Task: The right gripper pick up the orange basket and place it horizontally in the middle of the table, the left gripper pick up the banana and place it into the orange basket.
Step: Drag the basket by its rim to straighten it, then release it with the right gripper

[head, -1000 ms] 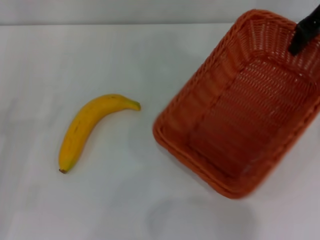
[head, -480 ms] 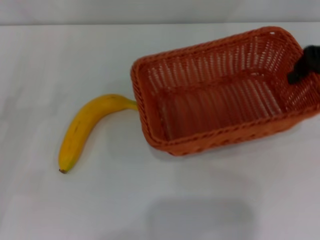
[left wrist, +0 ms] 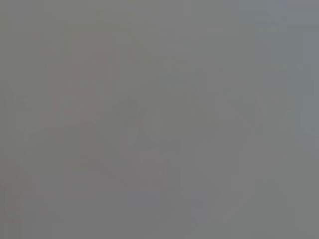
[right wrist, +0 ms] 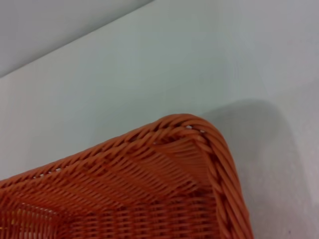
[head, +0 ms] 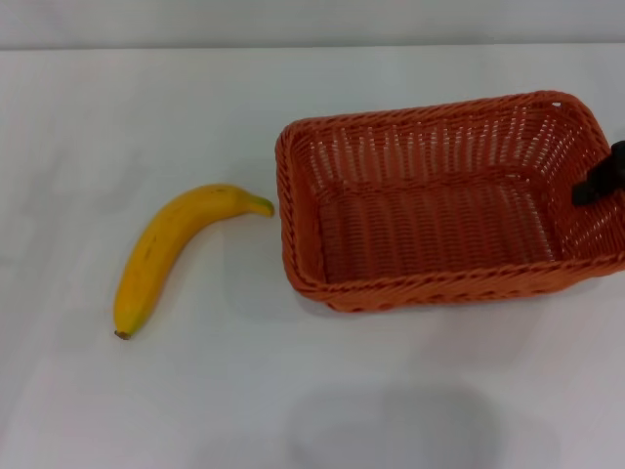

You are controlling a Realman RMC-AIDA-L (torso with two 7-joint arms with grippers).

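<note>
The robot's left gripper will grasp the middle of the yellow banana (head: pixel 156 247), a little nearer the end that points away from the orange basket.
The orange basket (head: pixel 439 225) lies lengthwise across the white table (head: pixel 195 117), right of centre, with its open side up. At its right end wall a black finger of my right gripper (head: pixel 598 184) grips the weave at the picture's edge; the rest of the arm is out of view. One rounded corner of the basket's braided rim (right wrist: pixel 214 149) shows in the lower part of the right wrist view, with bare table above. Left of the basket lies the yellow banana (head: pixel 166 256), its stem tip a short gap from the basket's left wall. My left gripper shows nowhere; the left wrist view is plain grey.
A grey wall runs along the table's far edge (head: pixel 293 45). A faint rounded shadow (head: pixel 391 425) lies on the table in front of the basket.
The basket has swung from a tilted, diagonal pose to level and lengthwise, then shifted slightly right and nearer, off the banana's stem tip. The banana has not moved.
</note>
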